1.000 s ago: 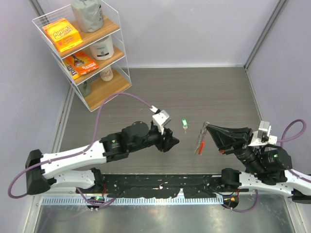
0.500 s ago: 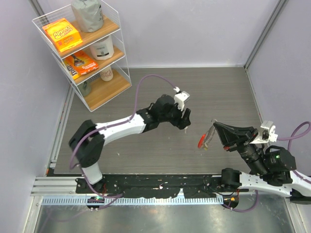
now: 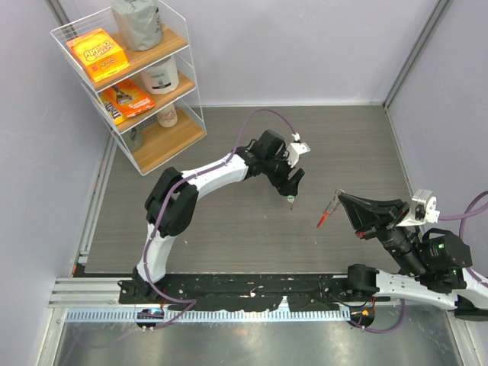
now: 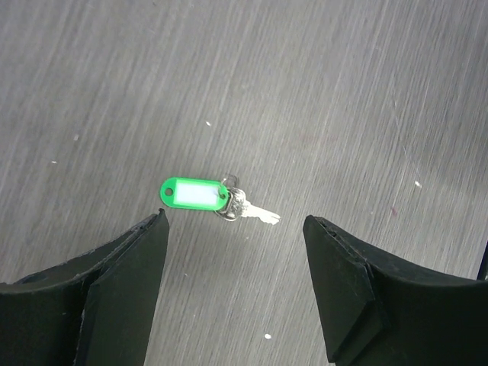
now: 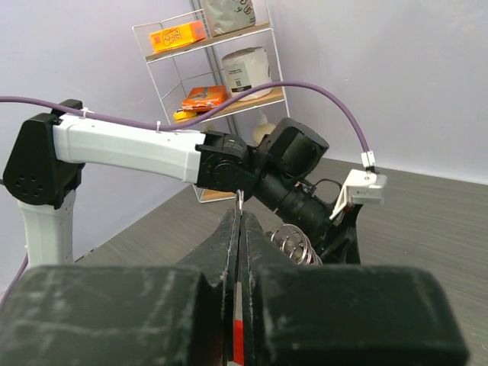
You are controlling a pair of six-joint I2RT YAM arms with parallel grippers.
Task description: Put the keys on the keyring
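Note:
The robot's left gripper will close on the green tag [image 3: 290, 198] [image 4: 210, 195] of the key that lies on the grey surface with its metal blade sticking out.
The green-headed key [image 4: 194, 194] lies flat on the grey floor, its metal blade [image 4: 259, 216] pointing right. My left gripper [image 4: 235, 229] is open, a little above the key, with the key just beyond its fingertips. In the top view the key [image 3: 290, 201] shows just below the left gripper [image 3: 290, 191]. My right gripper [image 3: 336, 197] is shut on the keyring, whose red loop [image 3: 324, 220] hangs below it. In the right wrist view the red [image 5: 238, 345] shows between the shut fingers and the silvery rings [image 5: 296, 244] hang beside them. The yellow-headed key is out of view.
A white wire shelf rack [image 3: 130, 84] with boxes and jars stands at the back left, also seen in the right wrist view [image 5: 221, 91]. The left arm [image 5: 130, 149] stretches across in front of the right gripper. Walls close the floor at the back and sides.
My left arm has swung out from the near left and reached forward over the green key. My right gripper has drawn slightly right with the keyring still held.

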